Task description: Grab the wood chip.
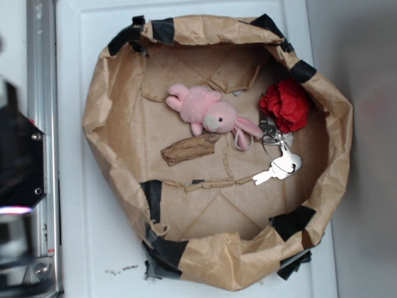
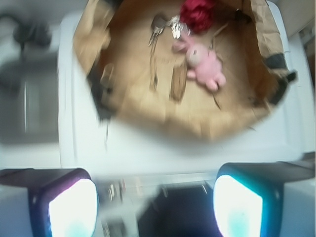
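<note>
The middle of the wood chip (image 1: pixel 190 149) (image 2: pixel 178 83), beside the pink plush bunny's arm, is the spot my gripper will close on, gripping across its long sides.
The wood chip (image 1: pixel 189 149) is a rough brown bark-like piece lying on the floor of a crumpled brown paper bowl (image 1: pixel 102 124), just below the pink plush bunny (image 1: pixel 208 112). In the blurred wrist view it shows as a brown strip (image 2: pixel 177 83) left of the bunny (image 2: pixel 205 66). My gripper (image 2: pixel 155 207) is open and empty, its two glowing fingertips (image 2: pixel 71 210) wide apart at the bottom of the wrist view, well outside the bowl over the metal rail and black base plate. The gripper shows only in part in the exterior view, at the lower left edge.
A red crumpled ball (image 1: pixel 286 104) and a bunch of silver keys (image 1: pixel 280 162) lie at the bowl's right side. Black tape patches (image 1: pixel 152 200) hold the paper rim. A metal rail (image 1: pixel 42 81) and dark robot base (image 1: pixel 18 158) stand at the left.
</note>
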Controlling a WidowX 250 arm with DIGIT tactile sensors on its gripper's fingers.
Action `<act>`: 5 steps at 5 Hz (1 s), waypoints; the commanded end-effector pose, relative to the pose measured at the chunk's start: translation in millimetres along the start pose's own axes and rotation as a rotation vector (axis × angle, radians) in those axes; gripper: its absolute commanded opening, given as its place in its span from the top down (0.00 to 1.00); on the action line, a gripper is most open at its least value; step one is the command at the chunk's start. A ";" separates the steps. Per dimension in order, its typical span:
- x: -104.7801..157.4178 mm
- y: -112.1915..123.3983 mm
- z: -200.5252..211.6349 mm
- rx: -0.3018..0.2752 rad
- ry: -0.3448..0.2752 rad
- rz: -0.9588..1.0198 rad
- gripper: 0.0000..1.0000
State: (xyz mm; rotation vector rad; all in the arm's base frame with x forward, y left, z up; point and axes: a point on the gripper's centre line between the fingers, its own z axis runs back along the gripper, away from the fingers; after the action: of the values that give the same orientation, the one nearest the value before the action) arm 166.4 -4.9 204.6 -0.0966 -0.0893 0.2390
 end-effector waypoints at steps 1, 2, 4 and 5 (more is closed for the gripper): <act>64.8 1.7 -67.7 -0.055 0.014 0.183 0.00; 63.2 19.7 -105.5 0.017 -0.001 0.219 0.00; 59.8 32.6 -159.9 0.057 0.050 0.153 0.00; 69.6 26.3 -172.8 0.036 0.061 0.125 0.00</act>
State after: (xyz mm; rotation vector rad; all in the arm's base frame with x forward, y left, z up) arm 236.2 17.7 26.6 -0.0701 0.0312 0.3666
